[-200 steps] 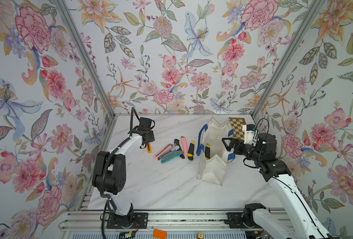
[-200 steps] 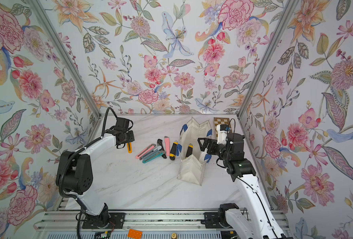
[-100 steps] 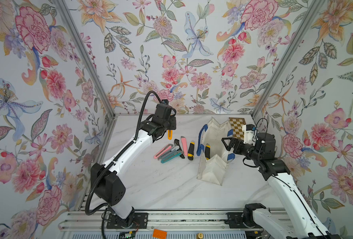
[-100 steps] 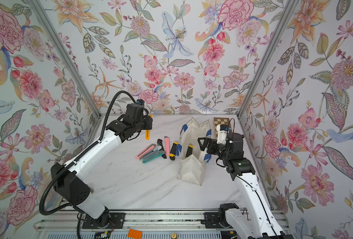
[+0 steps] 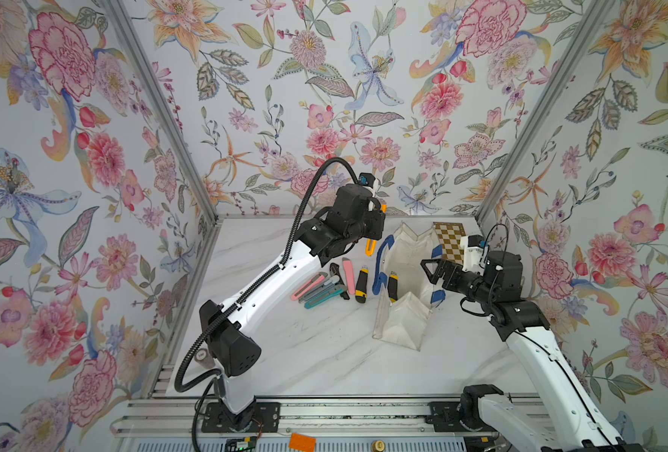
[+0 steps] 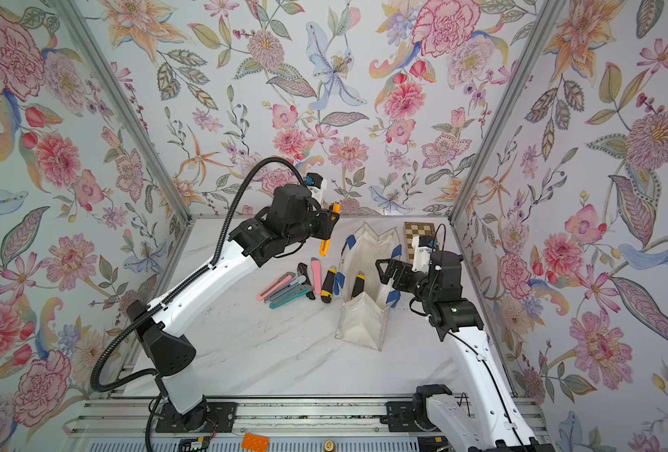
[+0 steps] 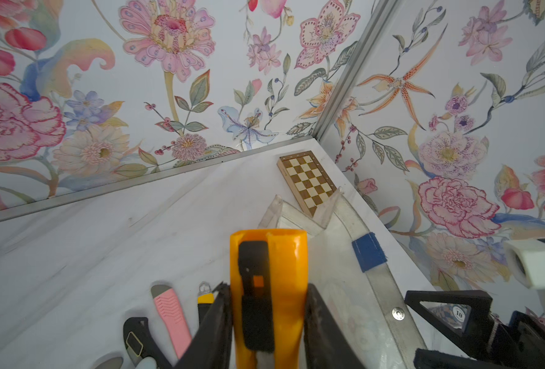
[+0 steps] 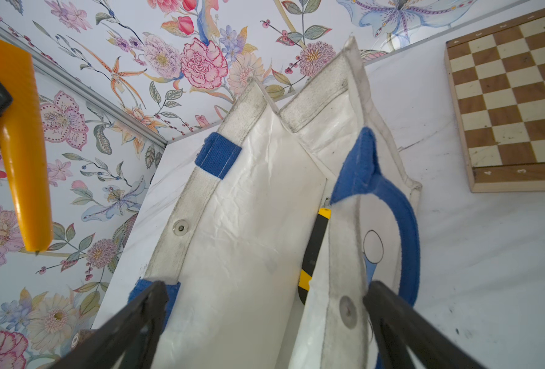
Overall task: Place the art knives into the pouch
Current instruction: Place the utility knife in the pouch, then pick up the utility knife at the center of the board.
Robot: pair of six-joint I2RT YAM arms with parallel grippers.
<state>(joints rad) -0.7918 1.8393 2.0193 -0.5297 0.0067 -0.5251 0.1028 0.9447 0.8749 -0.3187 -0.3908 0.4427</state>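
My left gripper is to set down the orange art knife inside the pouch [image 5: 415,281]. It will let go of it there, beside the yellow-and-black knife.
An orange art knife [image 5: 370,247] [image 6: 324,247] hangs point-down in the air with my left gripper [image 5: 375,231] [image 7: 268,294] shut on its body [image 7: 269,255]. It hovers above the table just left of the pouch [image 5: 402,325] [image 6: 359,325], a white canvas bag with blue straps that stands with its mouth open. My right gripper [image 5: 428,270] [image 8: 266,287] is open at the pouch's right rim, and its wide jaws are both on that side of the bag [image 8: 248,207]. A yellow-and-black knife [image 8: 312,246] lies inside the bag. In the right wrist view the orange knife [image 8: 25,159] shows at the left edge.
Several knives in pink, grey, teal, black and yellow [image 5: 324,285] lie in a row on the marble table left of the pouch. A brown-and-cream chessboard [image 5: 449,242] lies in the back right corner. Flowered walls close in three sides.
My left arm has lifted the orange knife from the table's back left and carried it right, up to the pouch. The right arm and the pouch have stayed where they were.
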